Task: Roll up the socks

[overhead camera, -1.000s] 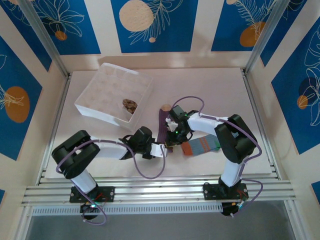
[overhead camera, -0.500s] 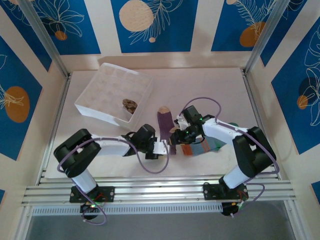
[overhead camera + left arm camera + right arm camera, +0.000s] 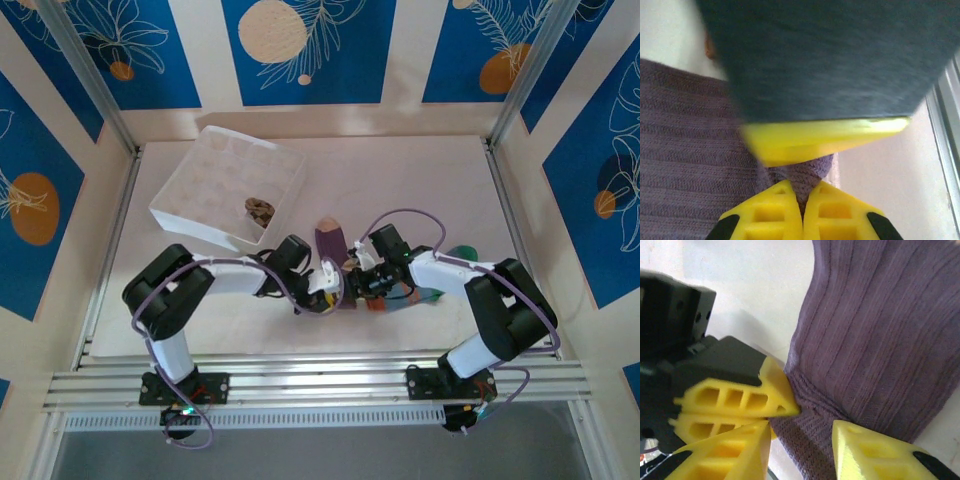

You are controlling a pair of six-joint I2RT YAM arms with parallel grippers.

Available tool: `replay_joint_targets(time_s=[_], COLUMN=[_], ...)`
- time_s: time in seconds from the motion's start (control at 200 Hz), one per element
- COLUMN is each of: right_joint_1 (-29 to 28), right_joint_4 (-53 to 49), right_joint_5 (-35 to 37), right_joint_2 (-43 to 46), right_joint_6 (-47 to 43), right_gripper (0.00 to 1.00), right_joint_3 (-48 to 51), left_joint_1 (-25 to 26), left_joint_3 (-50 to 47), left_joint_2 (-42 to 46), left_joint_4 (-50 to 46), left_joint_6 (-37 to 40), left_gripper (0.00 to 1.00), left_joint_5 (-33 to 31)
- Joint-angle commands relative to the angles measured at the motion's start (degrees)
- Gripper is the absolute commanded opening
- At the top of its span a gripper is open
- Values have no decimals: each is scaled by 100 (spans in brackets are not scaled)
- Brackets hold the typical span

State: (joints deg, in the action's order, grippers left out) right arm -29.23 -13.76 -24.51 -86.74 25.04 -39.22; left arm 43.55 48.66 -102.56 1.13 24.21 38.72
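The robot's right gripper straddles the middle of the sock's folded cuff close to the left gripper, so it should pinch the fold at the sock's other edge (image 3: 917, 435).
The purple sock (image 3: 330, 243) lies flat on the table, tan toe away from me. My left gripper (image 3: 327, 283) is shut on a corner of its cuff; in the left wrist view the yellow fingertips (image 3: 785, 210) pinch a fold of purple knit (image 3: 690, 150). My right gripper (image 3: 352, 283) stands open right beside it, its jaws (image 3: 802, 440) straddling the same cuff end of the purple sock (image 3: 880, 330). The left gripper's fingers (image 3: 740, 397) show there against the sock's edge. The blue-grey striped sock (image 3: 420, 294) lies partly under the right arm. The brown sock (image 3: 259, 210) sits in the box.
A white gridded fabric box (image 3: 205, 228) stands at the back left of the table. Both forearms cross the near middle of the table and meet at the sock. The aluminium frame rails run along the near edge.
The left gripper closed on the purple sock's cuff and slid right. The right gripper rose a little, staying near the cuff end, and its jaws opened.
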Motion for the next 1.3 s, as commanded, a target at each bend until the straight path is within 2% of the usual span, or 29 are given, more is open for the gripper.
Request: replay_joint_targets(time_s=[0.0, 0.415, 0.635, 0.705, 0.855, 0.905, 1.025, 1.156, 1.296], right_joint_1=[-4, -89, -231, -275, -256, -196, 31, 185, 278], right_joint_4=[111, 10, 48, 10, -280, -452, -1097, -1491, -1848], right_joint_5=[-224, -21, 93, 162, 330, 294, 324, 257, 73], right_joint_2=[-9, -62, -224, -290, -468, -558, -882, -1119, -1413], right_joint_6=[36, -84, -98, -126, -86, -66, -42, -101, -218], right_gripper=[42, 44, 43, 38, 11, 6, 2, 2, 1], right_joint_3=[167, 124, 6, -54, -248, -350, -647, -865, -1159], left_joint_1=[-197, -776, -821, -824, -825, -822, -818, -805, -703], left_joint_3=[166, 216, 227, 176, -235, -386, -747, -1121, -1313], left_joint_2=[-252, -533, -625, -596, -314, -152, 277, 806, 1333], left_joint_4=[-359, -49, -67, -19, 745, 1014, 1473, 1817, 1685], left_joint_6=[-650, -2384, -2722, -2746, -2834, -2781, -2323, -1628, -569], left_gripper=[0, 0, 0, 0, 2, 7, 11, 13, 12], left_joint_5=[225, 663, 755, 743, 701, 730, 880, 940, 714])
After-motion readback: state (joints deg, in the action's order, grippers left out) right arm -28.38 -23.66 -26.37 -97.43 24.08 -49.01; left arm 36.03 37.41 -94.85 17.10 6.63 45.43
